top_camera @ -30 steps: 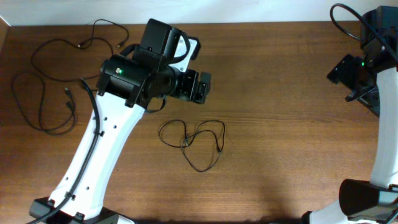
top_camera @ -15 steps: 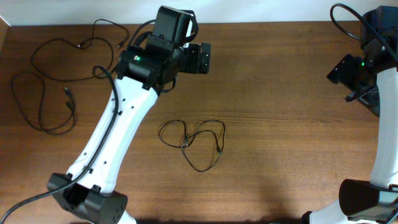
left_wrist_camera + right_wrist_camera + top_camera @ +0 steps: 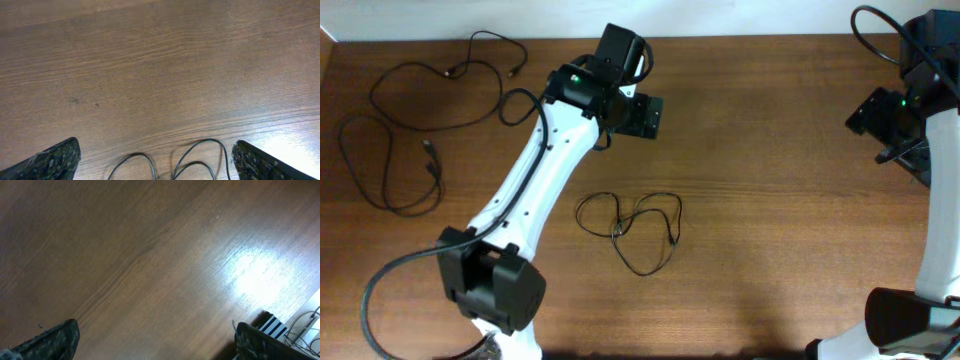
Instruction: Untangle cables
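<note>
The small tangle of black cable has two loops. Next, my left gripper closes on the cable pieces' crossing [image 3: 617,234] that lies between those loops.
A small tangle of thin black cable [image 3: 630,228] lies in loops on the wooden table near the middle. Its top loops also show at the bottom edge of the left wrist view [image 3: 195,160]. More loose black cables [image 3: 405,130] lie spread at the far left. My left gripper [image 3: 644,116] hangs above the table, behind the tangle; its fingers are wide apart and empty [image 3: 155,162]. My right gripper [image 3: 870,112] is at the far right edge, well away from the cables, open and empty over bare wood [image 3: 155,340].
The wooden table [image 3: 770,220] fills the view. The right arm's base and thick black cable [image 3: 920,60] stand at the right edge. A striped object [image 3: 272,325] shows past the table edge in the right wrist view.
My left arm has moved down and to the back, lowering the gripper toward the table. The tangle and the right arm have not moved.
</note>
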Robot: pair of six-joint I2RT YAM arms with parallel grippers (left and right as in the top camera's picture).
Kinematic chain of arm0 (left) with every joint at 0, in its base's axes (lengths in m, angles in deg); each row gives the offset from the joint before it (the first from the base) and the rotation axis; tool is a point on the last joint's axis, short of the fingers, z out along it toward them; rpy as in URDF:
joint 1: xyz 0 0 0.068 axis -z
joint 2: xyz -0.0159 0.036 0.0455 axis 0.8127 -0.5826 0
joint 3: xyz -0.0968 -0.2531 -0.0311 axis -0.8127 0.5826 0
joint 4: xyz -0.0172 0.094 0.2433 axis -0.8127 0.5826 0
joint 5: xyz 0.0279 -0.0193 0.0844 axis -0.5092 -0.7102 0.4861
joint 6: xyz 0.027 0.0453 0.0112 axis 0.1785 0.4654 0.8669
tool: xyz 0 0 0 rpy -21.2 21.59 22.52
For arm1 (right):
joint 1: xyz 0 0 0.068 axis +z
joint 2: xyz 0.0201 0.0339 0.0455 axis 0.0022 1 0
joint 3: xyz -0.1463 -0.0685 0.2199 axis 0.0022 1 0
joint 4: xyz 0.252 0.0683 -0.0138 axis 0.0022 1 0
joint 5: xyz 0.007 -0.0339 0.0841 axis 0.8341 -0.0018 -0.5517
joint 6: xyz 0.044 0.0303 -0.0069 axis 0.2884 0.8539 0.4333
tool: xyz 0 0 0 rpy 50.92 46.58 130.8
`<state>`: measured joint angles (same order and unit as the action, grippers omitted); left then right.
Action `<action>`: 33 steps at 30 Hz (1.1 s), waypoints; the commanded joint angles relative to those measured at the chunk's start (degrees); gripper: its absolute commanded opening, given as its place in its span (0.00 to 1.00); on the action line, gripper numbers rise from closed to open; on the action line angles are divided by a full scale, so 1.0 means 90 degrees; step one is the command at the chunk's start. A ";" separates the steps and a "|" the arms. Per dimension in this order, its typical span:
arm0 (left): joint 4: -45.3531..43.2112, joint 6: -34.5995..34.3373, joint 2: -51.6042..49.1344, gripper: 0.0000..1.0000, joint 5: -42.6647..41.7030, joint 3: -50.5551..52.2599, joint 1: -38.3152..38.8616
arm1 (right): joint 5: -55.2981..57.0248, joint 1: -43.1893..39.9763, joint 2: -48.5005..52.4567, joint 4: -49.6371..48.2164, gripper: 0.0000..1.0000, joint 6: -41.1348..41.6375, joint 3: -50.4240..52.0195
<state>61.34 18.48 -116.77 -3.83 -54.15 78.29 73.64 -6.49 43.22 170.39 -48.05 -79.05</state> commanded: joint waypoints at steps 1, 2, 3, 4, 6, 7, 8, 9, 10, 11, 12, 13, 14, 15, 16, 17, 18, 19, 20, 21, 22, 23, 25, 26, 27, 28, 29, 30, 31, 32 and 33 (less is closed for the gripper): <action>-0.0311 0.0109 -0.0554 0.99 -0.0041 -0.0061 -0.0039 | 0.0005 -0.0019 0.0012 0.0015 0.99 0.0024 0.0005; -0.0464 0.0109 -0.0748 0.99 -0.0044 -0.0061 -0.0039 | 0.0005 -0.0019 0.0012 0.0015 0.98 0.0024 0.0005; -0.0532 0.0109 -0.0874 0.99 -0.0046 -0.0061 -0.0039 | 0.0005 -0.0019 0.0012 0.0015 0.98 0.0022 0.0005; -0.0554 0.0107 -0.0998 0.99 -0.0061 -0.0061 -0.0039 | 0.0005 -0.0019 0.0012 0.0015 0.98 0.0024 0.0005; -0.0498 0.0107 -0.1258 0.99 -0.0461 -0.0061 -0.0029 | 0.0005 -0.0019 0.0012 0.0015 0.98 0.0024 0.0005; -0.0330 0.0107 -0.1413 0.99 -0.0826 -0.0061 -0.0005 | 0.0005 -0.0019 0.0012 0.0015 0.98 0.0024 0.0005; -0.0185 0.0107 -0.1474 0.99 -0.0930 -0.0061 0.0012 | 0.0005 -0.0019 0.0012 0.0015 0.98 0.0024 0.0005; -0.0049 0.0109 -0.1528 0.99 -0.0923 -0.0061 0.0024 | 0.0005 -0.0019 0.0012 0.0015 0.98 0.0022 0.0005; 0.0148 0.0112 -0.1532 0.99 -0.0908 -0.0063 0.0024 | 0.0005 -0.0019 0.0012 0.0015 0.98 0.0024 0.0005; 0.0267 0.0138 -0.1479 0.99 -0.0908 -0.0070 0.0012 | 0.0005 -0.0019 0.0012 0.0015 0.98 0.0022 0.0005; 0.0440 0.0206 -0.1370 1.00 -0.0906 -0.0080 -0.0015 | 0.0005 -0.0019 0.0012 0.0015 0.98 0.0024 0.0005; 0.0697 0.0204 -0.1205 1.00 -0.0911 -0.0080 -0.0061 | 0.0005 -0.0019 0.0012 0.0015 0.98 0.0024 0.0005; 0.0957 0.0202 -0.1049 0.99 -0.0911 -0.0083 -0.0100 | 0.0005 -0.0019 0.0012 0.0015 0.98 0.0022 0.0005; 0.1256 0.0202 -0.0840 0.99 -0.0908 -0.0083 -0.0117 | 0.0005 -0.0019 0.0012 0.0015 0.98 0.0024 0.0005; 0.1528 0.0177 -0.0624 0.99 -0.0911 -0.0080 -0.0117 | 0.0005 -0.0019 0.0012 0.0015 0.99 0.0024 0.0005; 0.1787 0.0061 -0.0355 0.99 -0.0906 -0.0080 -0.0117 | 0.0005 -0.0019 0.0012 0.0015 0.98 0.0022 0.0005; 0.1953 -0.0036 -0.0034 0.99 -0.0908 -0.0080 -0.0117 | 0.0005 -0.0019 0.0012 0.0015 0.98 0.0024 0.0005; 0.2023 -0.0090 0.0362 0.99 -0.0906 -0.0080 -0.0119 | 0.0005 -0.0019 0.0012 0.0015 0.98 0.0024 0.0005; 0.2045 -0.0087 0.0699 1.00 -0.0899 -0.0080 -0.0124 | 0.0005 -0.0019 0.0012 0.0015 0.98 0.0024 0.0005; 0.2076 -0.0087 0.1010 1.00 -0.0899 -0.0080 -0.0121 | 0.0005 -0.0019 0.0012 0.0015 0.98 0.0024 0.0005; 0.2200 -0.0114 0.1358 0.99 -0.0903 -0.0073 -0.0117 | 0.0005 -0.0019 0.0012 0.0015 0.98 0.0024 0.0005; 0.2387 -0.0236 0.1537 0.99 -0.0906 -0.0039 -0.0117 | 0.0005 -0.0019 0.0012 0.0015 0.98 0.0024 0.0005; 0.2807 -0.0284 0.1576 0.99 -0.0906 0.0126 -0.0117 | 0.0005 -0.0019 0.0012 0.0015 0.98 0.0024 0.0005; 0.2781 -0.0304 0.1576 0.99 -0.0908 0.0301 -0.0117 | 0.0005 -0.0019 0.0012 0.0015 0.98 0.0024 0.0005; 0.2640 -0.0500 0.1576 0.99 -0.0908 0.0680 -0.0117 | 0.0005 -0.0019 0.0012 0.0015 0.98 0.0024 0.0005; 0.2395 -0.0809 0.1576 0.99 -0.0916 0.1117 -0.0114 | 0.0005 -0.0019 0.0012 0.0015 0.98 0.0024 0.0005; 0.2040 -0.0950 0.1576 0.99 -0.0908 0.1683 -0.0085 | 0.0005 -0.0019 0.0012 0.0015 0.98 0.0024 0.0005; 0.1613 -0.0954 0.1576 0.98 -0.0930 0.2220 -0.0073 | 0.0005 -0.0019 0.0012 0.0015 0.98 0.0022 0.0005; 0.1314 -0.0954 0.1576 0.94 -0.0957 0.2555 -0.0073 | 0.0005 -0.0019 0.0012 0.0015 0.98 0.0024 0.0005; 0.0906 -0.0993 0.1576 0.85 -0.0957 0.2973 -0.0073 | 0.0005 -0.0019 0.0012 0.0015 0.98 0.0024 0.0005; 0.0500 -0.1105 0.1576 0.78 -0.0954 0.3388 -0.0073 | 0.0007 -0.0019 0.0012 0.0015 0.98 0.0024 0.0005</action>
<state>71.62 11.64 -102.89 -11.78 -30.96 77.50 73.66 -6.49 43.22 170.37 -48.05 -79.05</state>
